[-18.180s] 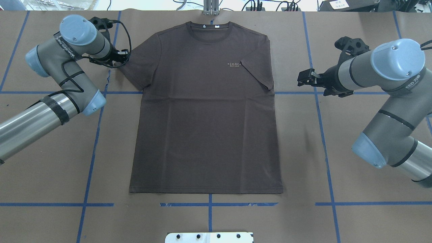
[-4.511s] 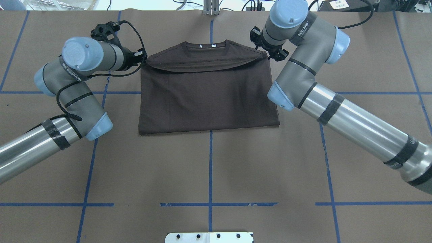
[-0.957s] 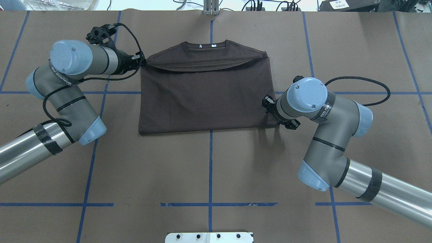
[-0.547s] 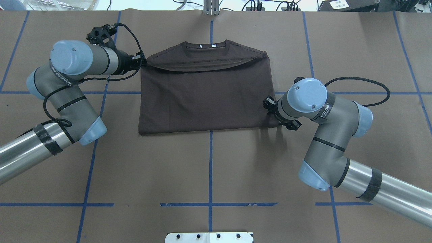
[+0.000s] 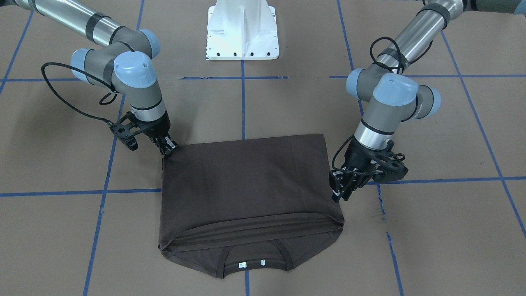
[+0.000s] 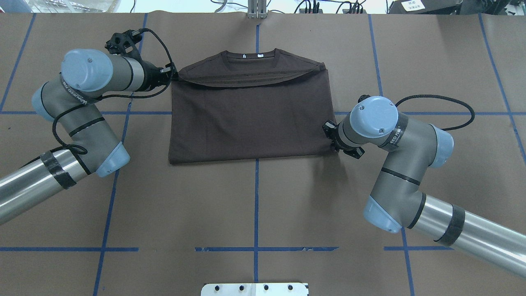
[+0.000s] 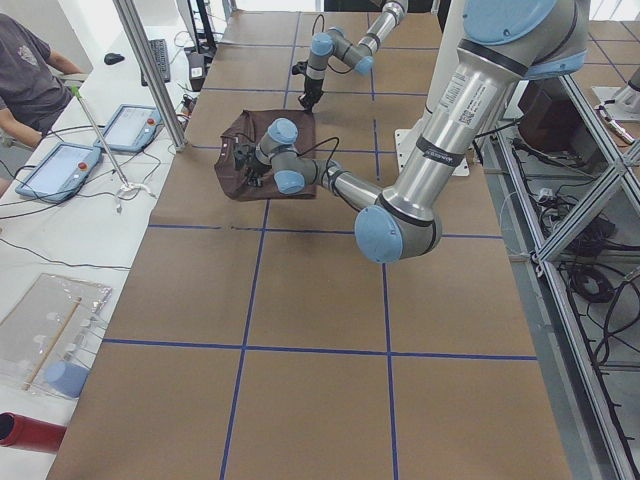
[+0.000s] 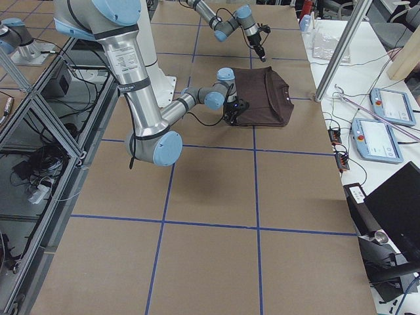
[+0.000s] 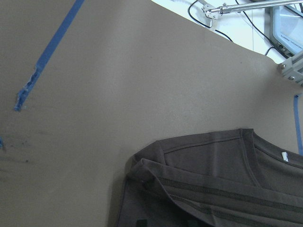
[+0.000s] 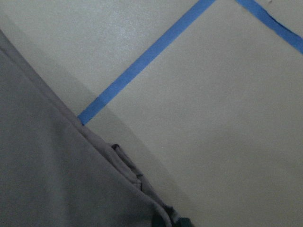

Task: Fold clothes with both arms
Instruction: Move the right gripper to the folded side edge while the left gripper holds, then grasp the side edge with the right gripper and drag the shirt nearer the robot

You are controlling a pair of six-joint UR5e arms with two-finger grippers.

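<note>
The dark brown T-shirt's corner is in my right gripper, and I need to release it on the brown paper (image 5: pixel 173 54) beside the white pedestal base.
The dark brown T-shirt (image 6: pixel 250 119) (image 5: pixel 246 185) lies folded in half on the table, its hem lying just short of the collar (image 5: pixel 250 257). My left gripper (image 6: pixel 173 75) (image 5: pixel 340 192) hovers at the hem corner on the shirt's left side. In the left wrist view its fingertips (image 9: pixel 137 222) stand apart over flat cloth, holding nothing. My right gripper (image 6: pixel 335 142) (image 5: pixel 168 150) rests on the fold corner on the shirt's right side. The cloth (image 10: pixel 132 175) bunches there against a fingertip (image 10: pixel 173 221). Whether these fingers are closed on it stays unclear.
Brown paper with blue tape lines (image 6: pixel 255 205) covers the table. The white pedestal base (image 5: pixel 242 31) stands at the robot's side. Beyond the far edge are tablets (image 7: pixel 125 128), cables and a seated person (image 7: pixel 25 70).
In the last second my right gripper has dropped and crept a little further onto the shirt's fold corner. The left arm and the shirt have not moved.
</note>
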